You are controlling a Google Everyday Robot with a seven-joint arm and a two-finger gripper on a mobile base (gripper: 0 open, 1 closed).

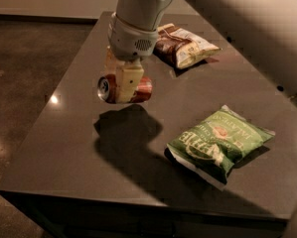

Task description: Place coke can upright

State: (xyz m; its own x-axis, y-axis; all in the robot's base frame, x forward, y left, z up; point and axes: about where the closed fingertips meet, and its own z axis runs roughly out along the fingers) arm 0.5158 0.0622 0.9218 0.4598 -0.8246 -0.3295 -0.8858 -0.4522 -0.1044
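Observation:
My gripper will let go of the coke can upright on the table [151,86], just in front of the brown and white chip bag.
The coke can [141,89], red with a silver end facing left, lies on its side in the air above the dark table [78,148]. My gripper [122,86] hangs from the white arm at the upper middle and is shut on the can around its middle. One cream finger [128,81] covers the can's front. The can's shadow falls on the table just below it.
A green chip bag [220,143] lies on the table at the right. A brown and white chip bag [185,44] lies at the back, behind the gripper. The table's front edge runs along the bottom and its left edge drops to a dark floor.

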